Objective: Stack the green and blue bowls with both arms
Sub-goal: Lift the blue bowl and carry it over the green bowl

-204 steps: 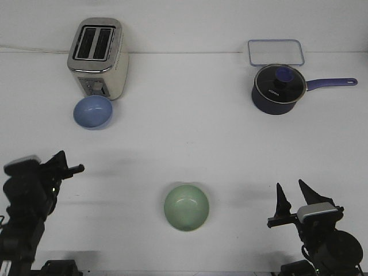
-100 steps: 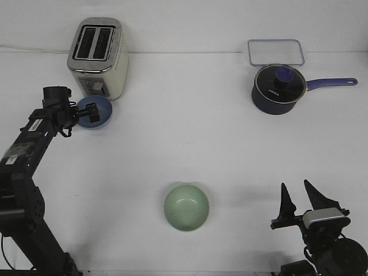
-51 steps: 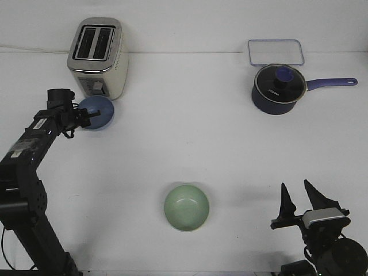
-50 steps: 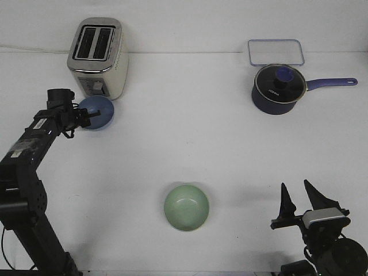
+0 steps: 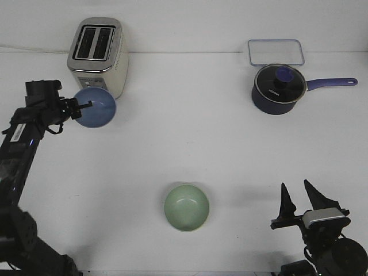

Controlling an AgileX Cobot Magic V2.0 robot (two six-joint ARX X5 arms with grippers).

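Observation:
Next, my left gripper lets go of the light blue bowl inside the pale green bowl (image 5: 183, 202) at the front middle of the table.
The light blue bowl (image 5: 96, 108) is at the left, in front of the toaster, tilted and lifted off the table. My left gripper (image 5: 80, 106) is shut on its left rim and holds it up. The pale green bowl (image 5: 186, 207) sits upright on the table at the front middle, untouched. My right gripper (image 5: 302, 202) is open and empty at the front right, well to the right of the green bowl.
A cream toaster (image 5: 98, 56) stands at the back left, just behind the blue bowl. A dark navy saucepan with a glass lid (image 5: 278, 88) and a clear rectangular lid (image 5: 276, 52) are at the back right.
My left arm reached from the front left to the blue bowl, shut on its rim, then raised and tilted it. The right arm has stayed still.

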